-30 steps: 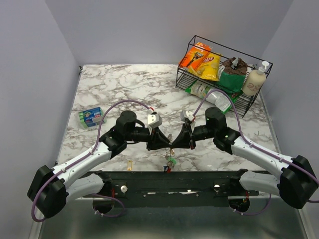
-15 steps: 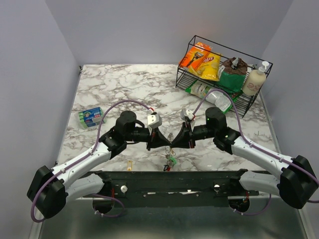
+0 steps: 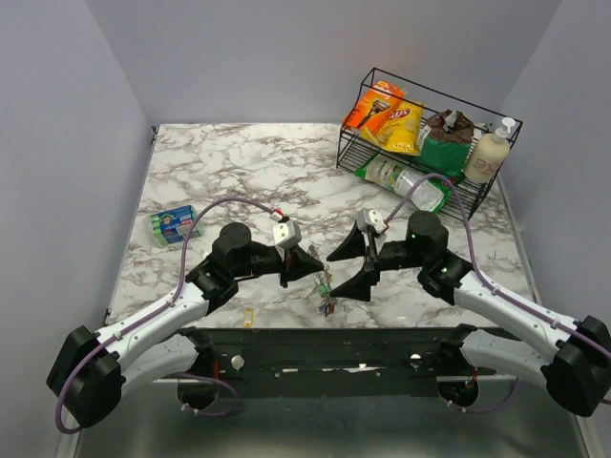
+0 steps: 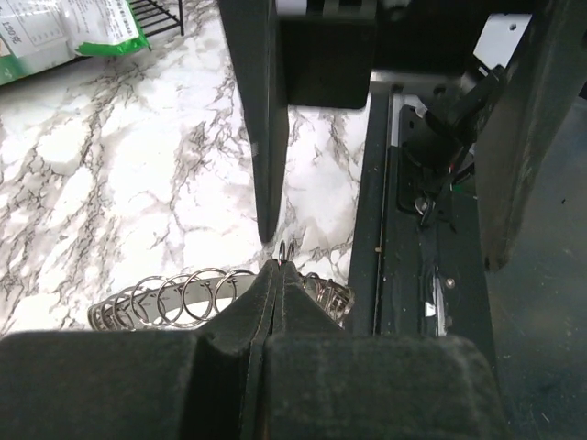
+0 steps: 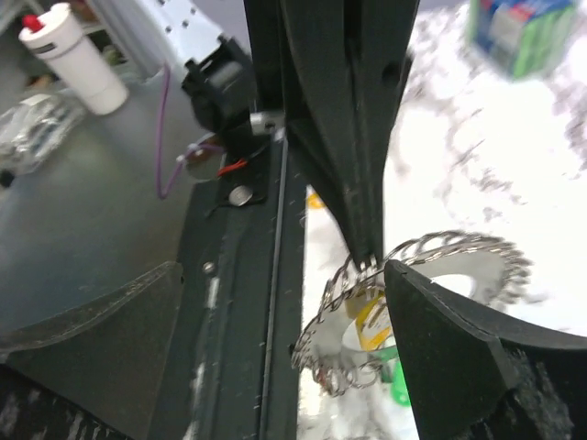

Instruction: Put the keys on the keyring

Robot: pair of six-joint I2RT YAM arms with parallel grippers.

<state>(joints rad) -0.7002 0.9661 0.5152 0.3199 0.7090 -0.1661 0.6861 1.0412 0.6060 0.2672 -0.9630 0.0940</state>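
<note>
The loose yellow key on the table is next for my right gripper, which should go there and close on the key's far end (image 3: pixel 249 311) (image 5: pixel 320 200), away from the dark rail.
The keyring (image 3: pixel 326 282), a silvery ring of small wire loops, hangs from my left gripper (image 3: pixel 320 270), which is shut on its upper edge just above the table's near edge. In the left wrist view the pinched loops (image 4: pixel 183 298) fan out to the left of the shut gripper (image 4: pixel 278 268). A yellow key (image 5: pixel 371 316) and a green key (image 5: pixel 399 390) dangle on the ring (image 5: pixel 431 252). My right gripper (image 3: pixel 347 266) stands wide open just right of the ring, touching nothing; its fingers (image 5: pixel 459 357) flank the ring. A loose yellow key (image 3: pixel 249 317) lies on the table.
A black wire basket (image 3: pixel 355 155) with snack bags and a lotion bottle stands at the back right. A blue-green packet (image 3: pixel 172 224) lies at the left. A dark metal rail (image 3: pixel 325 348) runs along the table's near edge, right under the ring.
My right gripper has opened, let go of the keyring and risen a little. My left gripper closed on the ring and now holds it alone, slightly higher.
</note>
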